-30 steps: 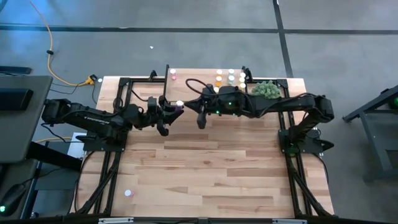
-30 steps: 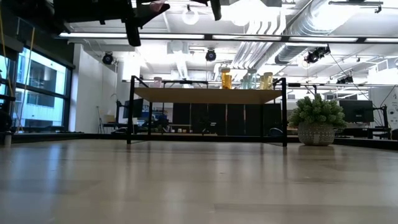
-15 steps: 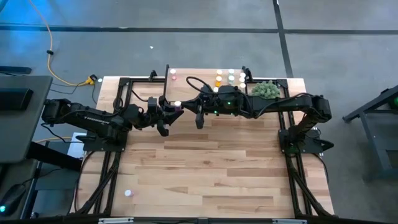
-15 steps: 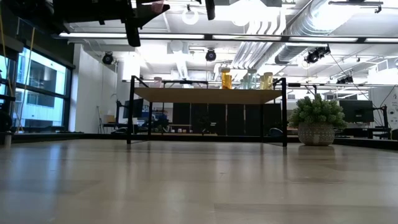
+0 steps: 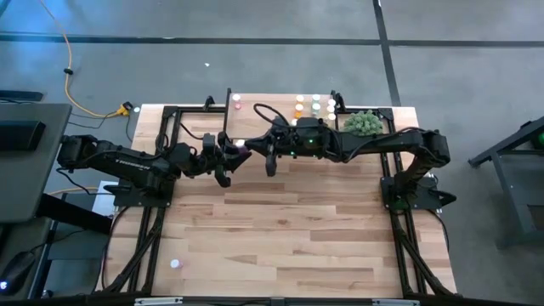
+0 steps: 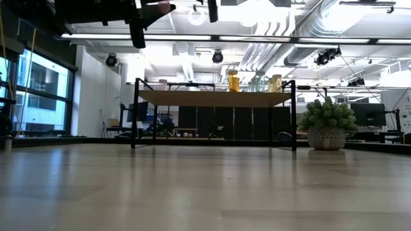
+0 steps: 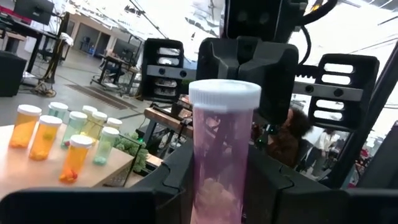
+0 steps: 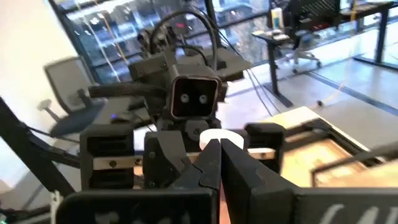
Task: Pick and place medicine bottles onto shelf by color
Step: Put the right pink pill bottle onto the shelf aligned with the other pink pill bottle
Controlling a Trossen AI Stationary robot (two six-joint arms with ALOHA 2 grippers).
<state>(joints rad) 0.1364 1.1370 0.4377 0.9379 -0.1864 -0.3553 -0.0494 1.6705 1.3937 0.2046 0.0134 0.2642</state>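
Next, I let go of the pink bottle in my left gripper just in front of the pink bottle (image 5: 248,116) standing on the shelf.
My left gripper (image 5: 231,154) is high above the table's far middle, shut on a pink bottle (image 7: 224,155) with a white cap (image 7: 224,95). My right gripper (image 5: 271,160) faces it from the right with its fingers shut (image 8: 217,155), up against the capped end. It pushes against the pink bottle. The shelf (image 6: 215,97) stands at the far edge on thin black legs. It carries several orange, yellowish and pale green bottles (image 5: 314,107) at its right end and a pink one (image 5: 236,103) at its left end. Another pink bottle (image 5: 176,263) lies on the table near the left front corner. My left gripper pinches the pink bottle's body (image 7: 214,186) between its two fingers, one on each side. The fingers come about level from the table's left. The capped end sticks up above the fingers. The bottle is lifted clear of the table.
A round green plant (image 5: 364,123) in a pot stands on the table to the right of the shelf. Black frame rails (image 5: 153,212) run along the table's left and right sides. Bare wooden tabletop (image 5: 280,229) lies in front of both grippers.
My right gripper has moved a little toward the table's left, closer to the left gripper and up against the pink bottle's capped end. The left gripper has kept still, but its bottle has tipped, with the cap moving a little to the left.
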